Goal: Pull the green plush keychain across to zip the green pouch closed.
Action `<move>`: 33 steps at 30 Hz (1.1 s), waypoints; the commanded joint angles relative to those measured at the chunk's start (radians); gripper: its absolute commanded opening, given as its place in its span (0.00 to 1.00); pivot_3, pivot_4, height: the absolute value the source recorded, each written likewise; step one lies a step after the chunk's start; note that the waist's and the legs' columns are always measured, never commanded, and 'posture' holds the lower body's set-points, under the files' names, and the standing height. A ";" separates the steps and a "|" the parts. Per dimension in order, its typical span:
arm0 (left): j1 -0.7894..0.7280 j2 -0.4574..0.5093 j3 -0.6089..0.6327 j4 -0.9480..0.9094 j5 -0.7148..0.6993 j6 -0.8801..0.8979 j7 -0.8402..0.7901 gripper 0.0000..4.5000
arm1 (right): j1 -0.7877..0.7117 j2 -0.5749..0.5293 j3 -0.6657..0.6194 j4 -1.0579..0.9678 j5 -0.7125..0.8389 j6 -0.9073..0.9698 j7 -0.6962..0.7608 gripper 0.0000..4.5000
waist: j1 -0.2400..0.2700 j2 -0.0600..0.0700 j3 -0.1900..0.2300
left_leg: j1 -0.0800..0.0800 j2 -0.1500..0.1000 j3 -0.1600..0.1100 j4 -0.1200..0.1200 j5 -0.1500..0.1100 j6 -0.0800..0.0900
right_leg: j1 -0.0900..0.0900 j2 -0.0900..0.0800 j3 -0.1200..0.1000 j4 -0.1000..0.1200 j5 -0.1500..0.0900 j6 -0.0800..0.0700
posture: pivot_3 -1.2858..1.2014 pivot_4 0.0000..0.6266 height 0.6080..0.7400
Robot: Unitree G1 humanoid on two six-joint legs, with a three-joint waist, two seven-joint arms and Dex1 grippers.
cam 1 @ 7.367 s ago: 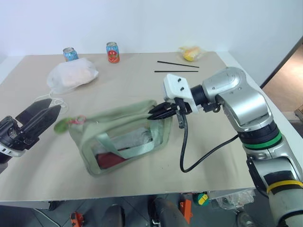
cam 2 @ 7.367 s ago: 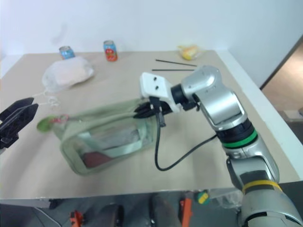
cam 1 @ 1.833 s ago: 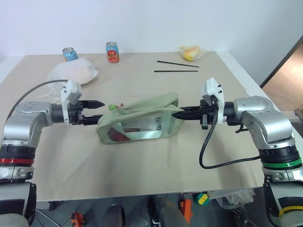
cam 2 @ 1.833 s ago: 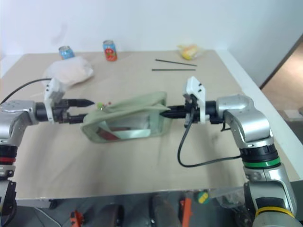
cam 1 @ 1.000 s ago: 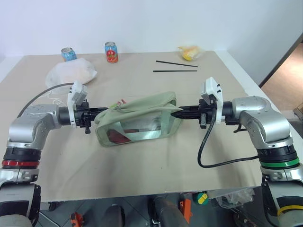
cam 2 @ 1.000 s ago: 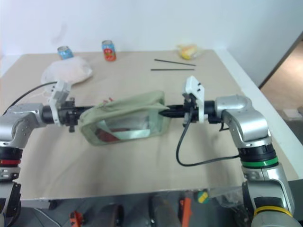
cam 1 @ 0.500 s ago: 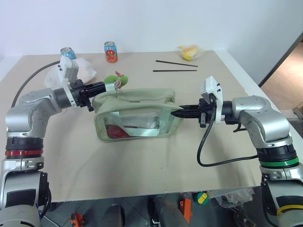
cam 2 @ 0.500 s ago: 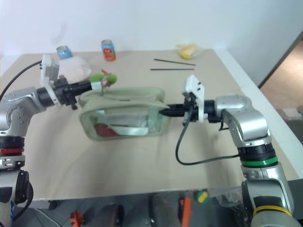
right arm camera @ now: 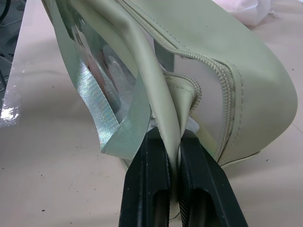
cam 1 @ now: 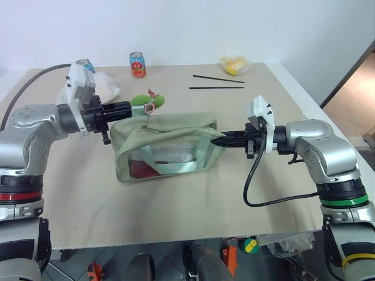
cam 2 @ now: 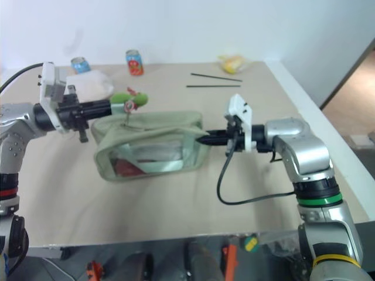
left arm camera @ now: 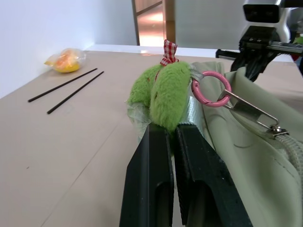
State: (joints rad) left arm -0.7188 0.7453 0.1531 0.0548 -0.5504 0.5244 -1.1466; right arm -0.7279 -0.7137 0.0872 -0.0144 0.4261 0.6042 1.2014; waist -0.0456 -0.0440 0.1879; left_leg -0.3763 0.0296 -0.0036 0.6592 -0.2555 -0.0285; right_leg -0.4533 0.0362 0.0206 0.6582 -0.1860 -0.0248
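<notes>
My left gripper is pinching the pouch's pale strap along with the green plush keychain, so it should open and take only the keychain point(cam 1: 141, 100) before pulling the zipper.
The green pouch point(cam 1: 167, 147) rests on the table between both grippers, its clear window and red contents facing me. At its left end my left gripper point(cam 1: 128, 107) is shut on the green plush keychain point(cam 1: 145, 100). In the left wrist view the black fingers point(left arm camera: 151, 156) pinch the plush point(left arm camera: 163, 92), and a pink ring point(left arm camera: 211, 90) links it to the zipper pull point(left arm camera: 255, 112). My right gripper point(cam 1: 218, 140) is shut on the pouch's right end. There the fabric point(right arm camera: 165, 109) is pinched between its fingers point(right arm camera: 147, 189).
Two drink cans point(cam 1: 138, 64) point(cam 1: 84, 63) stand at the table's point(cam 1: 193, 205) far edge. A white crinkly bag point(cam 1: 101, 85) lies behind my left arm. Two black sticks point(cam 1: 217, 83) and a yellow wrapped item point(cam 1: 234, 65) lie at the back right. A black cable point(cam 1: 258, 187) droops from my right wrist.
My left gripper has moved in and closed on the keychain. The right gripper has stayed almost still, holding the pouch's right end.
</notes>
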 commanded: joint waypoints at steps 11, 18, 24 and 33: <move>0.028 0.018 0.020 -0.014 -0.008 -0.028 -0.002 0.01 | -0.034 -0.014 -0.005 -0.024 0.003 0.002 0.015 0.00 | 0.000 0.000 0.000 | 0.000 0.000 0.000 0.000 0.000 0.000 | 0.000 0.000 0.000 0.000 0.000 0.000 | 0.52 0.24 1.00; 0.083 0.012 0.036 -0.017 -0.046 0.041 0.027 0.53 | -0.036 -0.013 -0.006 -0.022 0.000 0.001 0.015 0.00 | 0.000 0.000 0.000 | 0.000 -0.001 0.000 0.000 0.000 0.000 | 0.000 -0.001 0.000 0.000 0.000 0.000 | 0.52 0.24 1.00; 0.154 0.080 0.003 -0.004 -0.010 0.046 -0.034 0.97 | -0.040 -0.013 -0.005 -0.020 0.000 -0.001 0.017 0.00 | 0.000 0.000 0.000 | 0.000 0.000 0.000 0.000 0.000 0.000 | 0.000 -0.001 0.000 0.000 0.000 0.000 | 0.52 0.24 1.00; 0.250 0.266 -0.040 0.121 0.069 0.003 -0.231 0.99 | -0.052 -0.013 0.003 -0.013 0.002 -0.007 0.025 0.00 | 0.000 0.000 0.000 | 0.001 0.001 0.000 -0.001 0.000 0.000 | 0.000 0.000 -0.001 0.000 0.000 -0.001 | 0.52 0.24 1.00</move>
State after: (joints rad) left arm -0.4570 0.9785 0.1031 0.1569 -0.4945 0.5494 -1.3485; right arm -0.7528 -0.7153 0.1072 -0.0142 0.4244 0.6070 1.2215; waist -0.0456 -0.0438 0.1881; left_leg -0.3756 0.0300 -0.0039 0.6585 -0.2555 -0.0285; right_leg -0.4535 0.0365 0.0196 0.6582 -0.1865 -0.0255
